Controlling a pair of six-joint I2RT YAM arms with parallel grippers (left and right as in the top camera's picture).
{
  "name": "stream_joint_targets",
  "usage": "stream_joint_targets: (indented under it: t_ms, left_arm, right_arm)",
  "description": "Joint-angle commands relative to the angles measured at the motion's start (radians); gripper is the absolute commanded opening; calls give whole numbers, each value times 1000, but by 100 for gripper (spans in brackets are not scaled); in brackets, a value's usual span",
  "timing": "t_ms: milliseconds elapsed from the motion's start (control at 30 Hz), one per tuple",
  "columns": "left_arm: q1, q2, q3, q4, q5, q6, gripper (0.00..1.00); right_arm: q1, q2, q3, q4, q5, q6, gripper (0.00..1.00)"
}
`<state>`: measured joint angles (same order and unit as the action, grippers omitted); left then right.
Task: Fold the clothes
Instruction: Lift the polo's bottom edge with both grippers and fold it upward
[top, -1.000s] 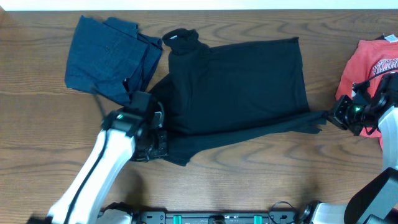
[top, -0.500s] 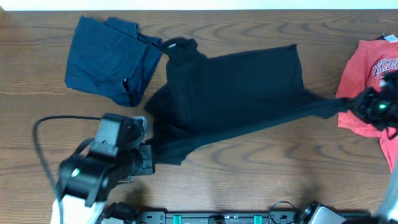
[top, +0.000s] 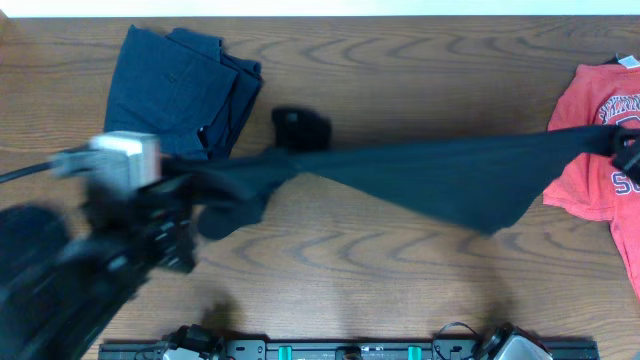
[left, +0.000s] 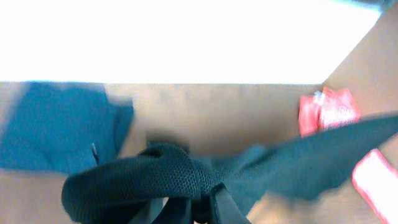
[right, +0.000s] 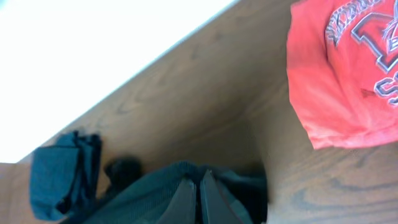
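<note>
Next, the left gripper releases the black T-shirt's front edge on the wooden table (top: 283, 172) beside the folded navy garment.
The black T-shirt (top: 430, 170) hangs stretched in the air across the table between my two grippers. My left gripper (top: 185, 185) is shut on its left end, bunched over the fingers in the left wrist view (left: 205, 193). My right gripper (top: 622, 140) is shut on its right end, seen in the right wrist view (right: 199, 186). A small dark part of the shirt (top: 300, 127) still touches the table. The navy garment (top: 175, 90) lies folded at the back left. The coral-red lettered T-shirt (top: 600, 150) lies at the right edge, also in the right wrist view (right: 342, 74).
The wooden table (top: 350, 280) runs under the lifted shirt. My left arm, blurred, fills the front left corner (top: 70, 280). A black rail (top: 350, 350) runs along the front edge.
Both grippers have risen and pulled apart, lifting the black shirt off the table and stretching it taut. The left arm swung left and up toward the camera.
</note>
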<state>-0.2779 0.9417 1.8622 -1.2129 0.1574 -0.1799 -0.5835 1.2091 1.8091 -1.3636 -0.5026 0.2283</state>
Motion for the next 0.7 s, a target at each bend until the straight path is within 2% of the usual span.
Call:
stream_joint_targets:
  t_ms: [0,100,200,367,467,600,667]
  left_arm:
    - [0,8,199,-31,-130,38,6]
    - [0,29,254,-87,-185,36,6]
    - [0,87,253,-188,-256,6,6]
    - [0,218,253,-216,-251,29,6]
    - [0,315,253,-87,-252,133,6]
    - [0,483,254,231,-252,264,6]
    - [-2,563,282,402,-247,277,6]
  right_arm:
    - [-14,-20,168,-60,3,5,1]
    - [-14,-20,246,-93,30,3,1]
    - [-14,-16,251,-95,77,4,1]
    - [-7,56,251,-87,83,4,1]
    - [14,132,251,-23,48,12,1]
    - [63,270,252,232,-60,94,1]
    - [68,331,252,375,-149,158,1]
